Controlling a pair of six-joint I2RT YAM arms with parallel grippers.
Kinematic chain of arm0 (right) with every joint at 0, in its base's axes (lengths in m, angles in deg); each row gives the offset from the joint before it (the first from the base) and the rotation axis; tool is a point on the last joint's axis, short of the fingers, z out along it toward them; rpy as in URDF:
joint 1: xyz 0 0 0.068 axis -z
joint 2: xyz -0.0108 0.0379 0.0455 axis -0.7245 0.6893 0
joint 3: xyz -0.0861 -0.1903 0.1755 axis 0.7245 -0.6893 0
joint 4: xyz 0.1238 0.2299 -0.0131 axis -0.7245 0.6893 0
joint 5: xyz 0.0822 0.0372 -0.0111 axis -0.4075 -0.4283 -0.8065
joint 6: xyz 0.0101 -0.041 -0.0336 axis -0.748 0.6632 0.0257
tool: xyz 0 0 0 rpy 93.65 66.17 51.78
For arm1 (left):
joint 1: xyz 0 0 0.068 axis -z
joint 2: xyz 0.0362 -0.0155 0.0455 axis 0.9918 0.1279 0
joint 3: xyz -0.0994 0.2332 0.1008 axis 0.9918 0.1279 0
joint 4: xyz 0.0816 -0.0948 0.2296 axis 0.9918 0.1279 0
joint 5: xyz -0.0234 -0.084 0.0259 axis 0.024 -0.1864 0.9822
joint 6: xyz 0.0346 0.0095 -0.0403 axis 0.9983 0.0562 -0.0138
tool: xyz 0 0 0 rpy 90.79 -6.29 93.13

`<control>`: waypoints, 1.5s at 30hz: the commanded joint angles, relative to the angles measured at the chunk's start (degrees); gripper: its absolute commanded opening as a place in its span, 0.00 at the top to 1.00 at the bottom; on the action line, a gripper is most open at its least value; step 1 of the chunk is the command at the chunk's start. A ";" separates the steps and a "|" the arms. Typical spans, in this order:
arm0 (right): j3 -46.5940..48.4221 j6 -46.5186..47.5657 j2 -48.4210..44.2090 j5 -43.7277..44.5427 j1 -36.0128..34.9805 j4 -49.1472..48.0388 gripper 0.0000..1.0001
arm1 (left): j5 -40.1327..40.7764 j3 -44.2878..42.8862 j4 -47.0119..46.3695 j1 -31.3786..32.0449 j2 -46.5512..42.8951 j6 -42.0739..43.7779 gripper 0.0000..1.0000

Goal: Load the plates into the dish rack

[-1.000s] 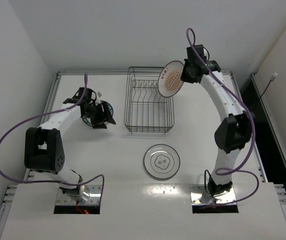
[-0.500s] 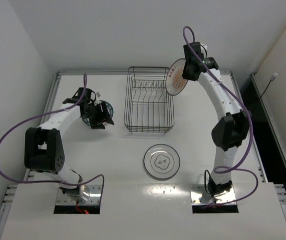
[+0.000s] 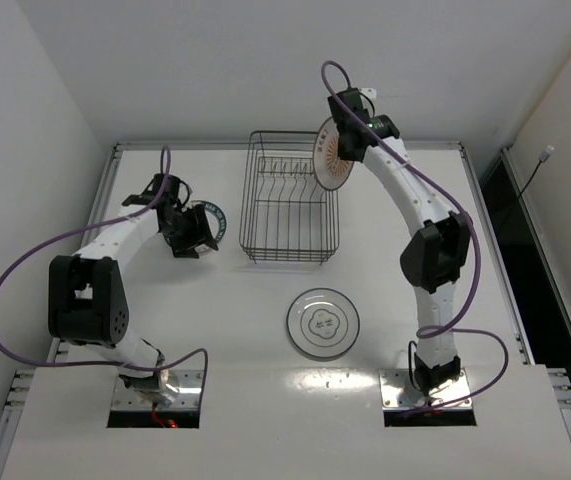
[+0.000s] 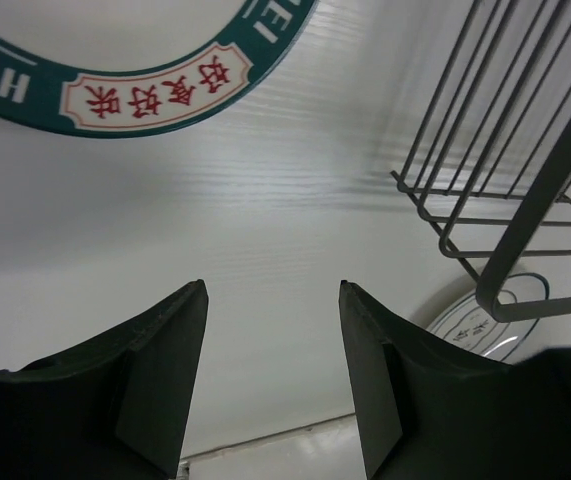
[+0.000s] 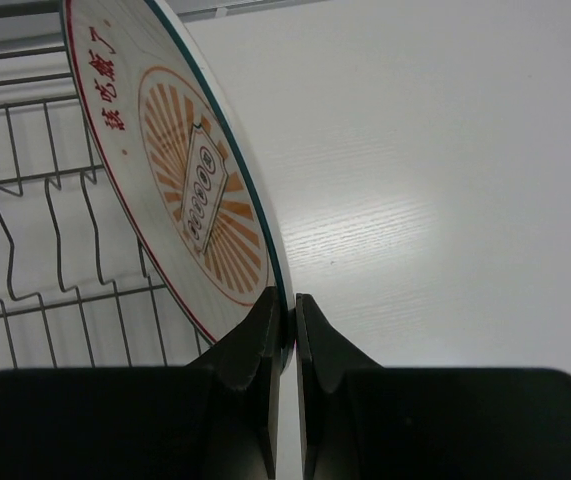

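Note:
The teal-rimmed plate's near edge (image 3: 171,243) (image 4: 57,115) is beside the red lettering, on the side away from the dish rack. My left gripper closes on it next.
My right gripper (image 3: 349,146) is shut on the rim of the orange-brown patterned plate (image 3: 331,158). It holds the plate upright on edge above the back right part of the wire dish rack (image 3: 287,200). The right wrist view shows the fingers (image 5: 285,297) pinching the plate (image 5: 190,190), with the rack's tines (image 5: 25,250) to the left. My left gripper (image 3: 195,233) is open and empty beside the teal-rimmed plate (image 3: 211,214), left of the rack. In the left wrist view the teal rim (image 4: 145,90) lies beyond the open gripper (image 4: 272,285). The flower-outline plate (image 3: 323,323) lies flat in front of the rack.
The rack's corner wires (image 4: 495,150) are close on the right in the left wrist view, with the flower plate (image 4: 485,320) beyond them. White walls enclose the table at the back and left. A raised frame (image 3: 115,150) edges the table.
My right arm has swung left, carrying the orange-brown plate with it, still over the rack's back right part. The rack has shifted slightly left. The left gripper has barely moved.

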 commanded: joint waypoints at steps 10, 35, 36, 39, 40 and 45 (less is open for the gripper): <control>8.45 -4.36 0.92 6.93 -1.91 6.66 1.00 | 8.07 -2.97 3.34 -1.57 -2.85 -0.04 0.48; 13.31 -6.56 9.71 2.38 -1.90 9.49 1.00 | 11.41 -0.77 4.40 -1.57 -4.52 -2.23 0.48; 12.17 -5.95 9.71 1.67 -1.90 8.61 1.00 | 11.42 -0.77 4.40 -2.09 -4.52 -2.75 0.48; 6.72 -4.72 8.13 -1.76 -1.90 4.04 0.97 | 11.94 -0.77 4.40 -2.10 -4.52 -2.76 0.48; 5.84 -4.71 8.12 -2.46 -1.90 2.90 0.97 | 11.94 -0.77 4.40 -2.71 -3.83 -2.76 0.48; 7.14 -3.39 10.32 -2.46 -3.13 2.89 0.97 | 13.00 -2.09 4.92 -2.71 -3.20 -3.29 0.48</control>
